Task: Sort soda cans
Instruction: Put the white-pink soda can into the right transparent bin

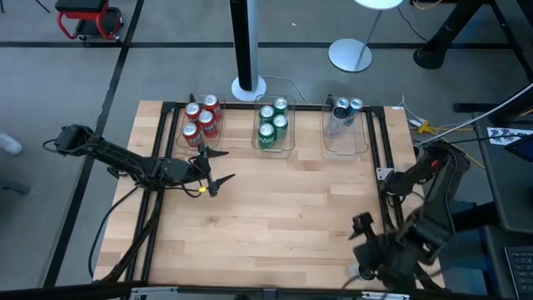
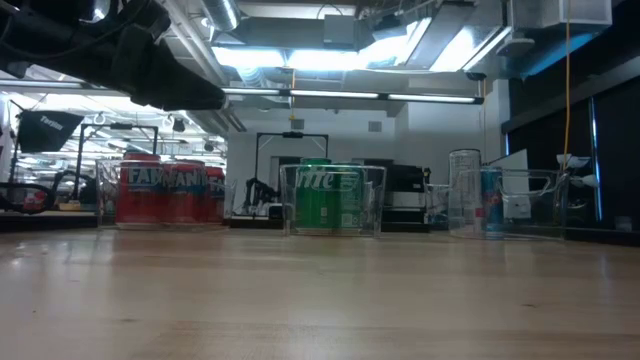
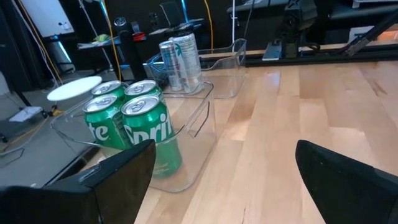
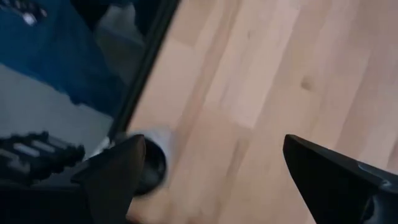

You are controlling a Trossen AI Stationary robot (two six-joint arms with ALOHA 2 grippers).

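My right gripper is going to close around the white can's upper sides [image 1: 356, 272] [image 4: 159, 147], just under the can's black top, at the near edge of the table.
Red cans [image 1: 201, 118] stand upright in the left clear bin, green Sprite cans [image 1: 272, 123] [image 3: 134, 127] in the middle bin, and two blue/silver cans [image 1: 346, 108] [image 3: 179, 59] in the right bin. All three groups also show in the low view: red [image 2: 165, 192], green [image 2: 335, 198], blue/silver [image 2: 490, 205]. My left gripper [image 1: 215, 168] [image 3: 224, 180] hovers open and empty over the table, just near of the left and middle bins, pointing right, past the green cans. My right gripper [image 1: 364, 237] [image 4: 211, 174] is open and empty above the table's near right corner.
The three clear bins [image 1: 350, 137] line the table's far edge inside a black frame [image 1: 379, 137]. Bare wood [image 1: 283, 217] fills the middle and near part. A white round object [image 4: 152, 152] sits at the table's edge under the right wrist. A lamp base [image 1: 350, 54] stands beyond the table.
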